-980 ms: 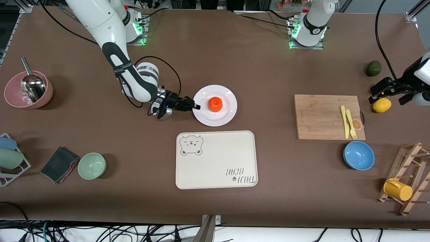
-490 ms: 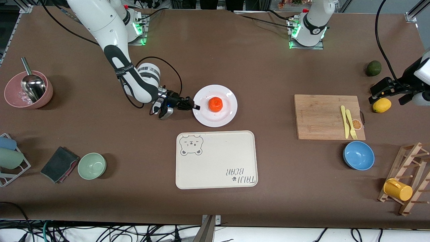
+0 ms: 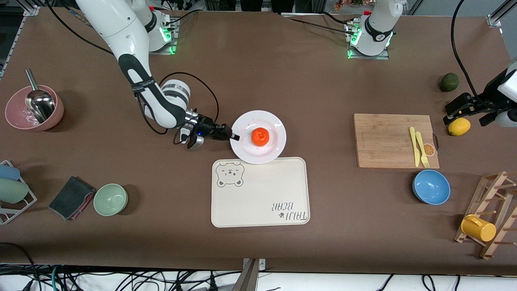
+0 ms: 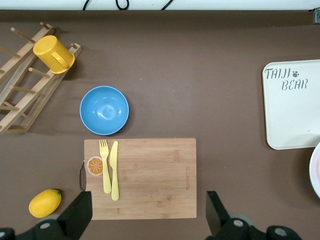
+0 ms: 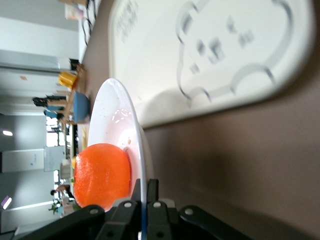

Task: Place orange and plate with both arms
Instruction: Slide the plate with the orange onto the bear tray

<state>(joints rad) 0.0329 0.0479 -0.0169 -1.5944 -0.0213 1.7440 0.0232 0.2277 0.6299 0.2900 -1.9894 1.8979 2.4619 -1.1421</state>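
Observation:
Next, my right gripper sets the white plate down on the cream tray (image 3: 259, 188) (image 5: 159, 49) between the bear print and the lettering.
The white plate (image 3: 264, 117) carries the orange (image 3: 260, 136) at its middle. My right gripper (image 3: 234, 137) is shut on the plate's rim at the right arm's end. In the right wrist view the fingers (image 5: 136, 192) pinch the thin rim of the plate (image 5: 117, 107), with the orange (image 5: 102, 175) just past them. The plate's nearer edge overlaps the cream bear-print tray (image 3: 258, 194). My left gripper (image 3: 454, 111) waits high up at the left arm's end, open and empty; in its wrist view the gripper (image 4: 147, 217) hangs over the wooden cutting board (image 4: 150, 175).
The cutting board (image 3: 387, 139) holds a yellow knife and fork (image 3: 419, 147). Around it are a blue bowl (image 3: 431, 186), a lemon (image 3: 459, 126) and an avocado (image 3: 449, 82). A pink bowl with a scoop (image 3: 34, 107), a green bowl (image 3: 110, 199) and racks line the table's ends.
The right gripper closed on the plate's rim and carried plate and orange toward the front camera, so the plate's edge now overlaps the tray. The left arm has not moved.

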